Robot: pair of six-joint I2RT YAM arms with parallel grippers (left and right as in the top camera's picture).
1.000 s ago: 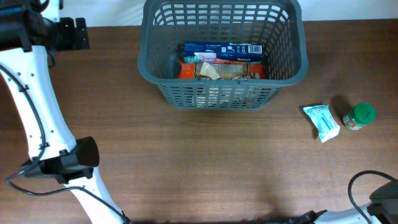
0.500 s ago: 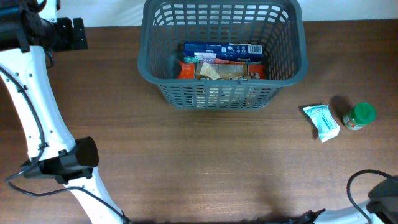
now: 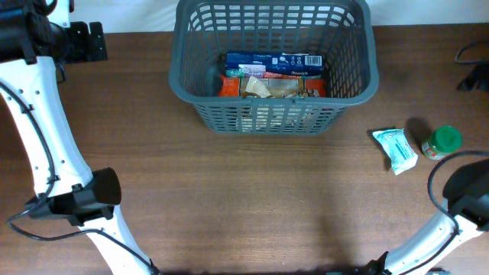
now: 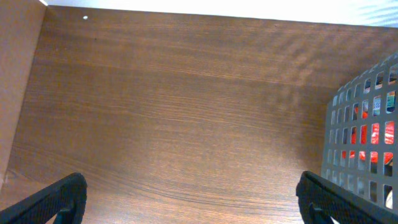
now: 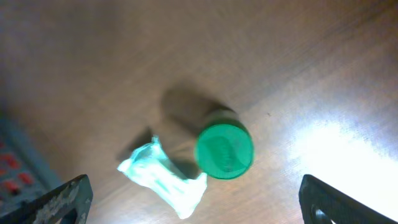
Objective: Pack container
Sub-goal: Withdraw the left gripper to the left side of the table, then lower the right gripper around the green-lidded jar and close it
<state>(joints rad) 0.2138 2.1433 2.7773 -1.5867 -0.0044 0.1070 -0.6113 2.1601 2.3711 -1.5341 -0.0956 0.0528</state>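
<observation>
Next, I should move my right gripper to the green-lidded jar beside the white-teal packet and close it around the jar's lid end [image 3: 446,139] [image 5: 224,151].
The dark grey lattice basket [image 3: 267,116] stands at the far middle of the table and holds a blue box [image 3: 273,61] and orange and tan packets [image 3: 269,88]. Its corner shows in the left wrist view [image 4: 364,124]. A green-lidded jar [image 3: 442,142] and a white-teal packet [image 3: 395,150] lie on the table to its right. My right gripper [image 5: 199,205] is open, high above the jar [image 5: 224,151] and the packet [image 5: 165,185]; that view is blurred. In the overhead view it shows at the right edge [image 3: 474,70]. My left gripper [image 3: 93,42] is open and empty left of the basket, above bare wood [image 4: 198,205].
The brown wooden table [image 3: 252,206] runs to a white wall behind the basket. My left arm's white links [image 3: 46,137] stand along the left edge. My right arm's elbow and cable [image 3: 462,191] are at the lower right.
My right arm has swung up from the bottom right corner to the right edge, above the jar and packet. The left arm and all objects have not moved.
</observation>
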